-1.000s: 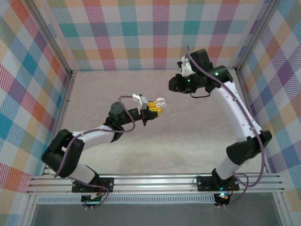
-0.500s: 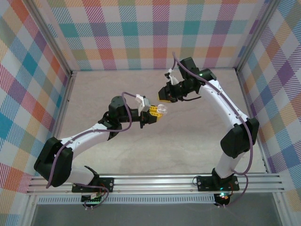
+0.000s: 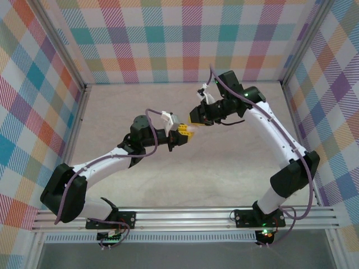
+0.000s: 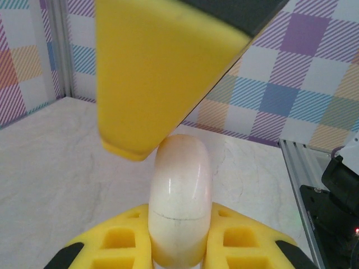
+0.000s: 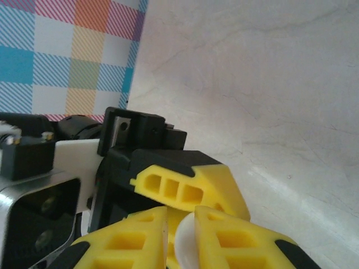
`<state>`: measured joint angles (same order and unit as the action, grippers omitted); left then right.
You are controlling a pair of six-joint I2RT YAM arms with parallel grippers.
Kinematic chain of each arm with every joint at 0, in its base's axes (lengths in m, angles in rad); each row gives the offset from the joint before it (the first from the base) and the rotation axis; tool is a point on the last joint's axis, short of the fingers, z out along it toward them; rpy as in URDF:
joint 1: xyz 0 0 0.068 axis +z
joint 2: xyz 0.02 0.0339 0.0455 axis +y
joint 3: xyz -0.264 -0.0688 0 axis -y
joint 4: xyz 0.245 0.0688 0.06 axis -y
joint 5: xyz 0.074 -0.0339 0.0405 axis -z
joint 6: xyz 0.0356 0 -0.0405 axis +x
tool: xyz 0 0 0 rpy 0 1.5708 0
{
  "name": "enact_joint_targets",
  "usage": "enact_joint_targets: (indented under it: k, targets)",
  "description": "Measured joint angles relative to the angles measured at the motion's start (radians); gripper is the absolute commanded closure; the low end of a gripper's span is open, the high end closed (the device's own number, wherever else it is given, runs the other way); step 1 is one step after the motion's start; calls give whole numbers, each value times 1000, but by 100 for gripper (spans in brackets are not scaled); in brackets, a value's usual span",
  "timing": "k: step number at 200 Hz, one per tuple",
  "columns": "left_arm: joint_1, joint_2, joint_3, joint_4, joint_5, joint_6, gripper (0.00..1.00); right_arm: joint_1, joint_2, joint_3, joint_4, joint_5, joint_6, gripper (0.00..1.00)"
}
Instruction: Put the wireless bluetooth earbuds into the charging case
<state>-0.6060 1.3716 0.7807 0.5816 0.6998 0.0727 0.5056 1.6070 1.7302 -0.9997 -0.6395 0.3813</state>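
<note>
I will set the white charging case on the marbled tabletop (image 3: 175, 146) with my left gripper, a little farther outward than its yellow fingers are now. The case is now held above the table.
A white pill-shaped charging case (image 4: 179, 196) with a thin seam line is held above the table, standing between the two yellow fingers of my left gripper (image 4: 179, 242), which is shut on it. My right gripper (image 3: 194, 120) has met the left gripper (image 3: 187, 131) in mid-air at the centre. One of its yellow fingers (image 4: 151, 73) presses by the case's tip. In the right wrist view the case's white edge (image 5: 184, 242) sits between the fingers of my right gripper (image 5: 180, 238), with a left finger (image 5: 190, 188) behind. The earbuds are out of view.
The pale marbled tabletop (image 3: 224, 162) lies below both raised arms. Checkered walls (image 3: 179, 39) close in the back and both sides. An aluminium rail (image 3: 185, 216) runs along the near edge by the arm bases.
My right gripper has swung left and down from the back until it reached the case tip. The left gripper shifted slightly and then held the case still.
</note>
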Motion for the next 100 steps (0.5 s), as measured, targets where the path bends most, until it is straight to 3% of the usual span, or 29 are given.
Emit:
enact_joint_targets:
  k: [27,71,84,100]
  targets:
    - [0,4,0,-16,-43,-11,100,1,-39,-28,11,37,9,69]
    - [18,29,-1,-156,-198,-81,100,-40,-157,-88,-3,233,4,58]
    - [21,47,1,-220,-225,-108,100,-56,-199,-133,16,296,-3,50]
    - [26,79,10,-311,-253,-146,100,-72,-256,-224,60,376,-18,32]
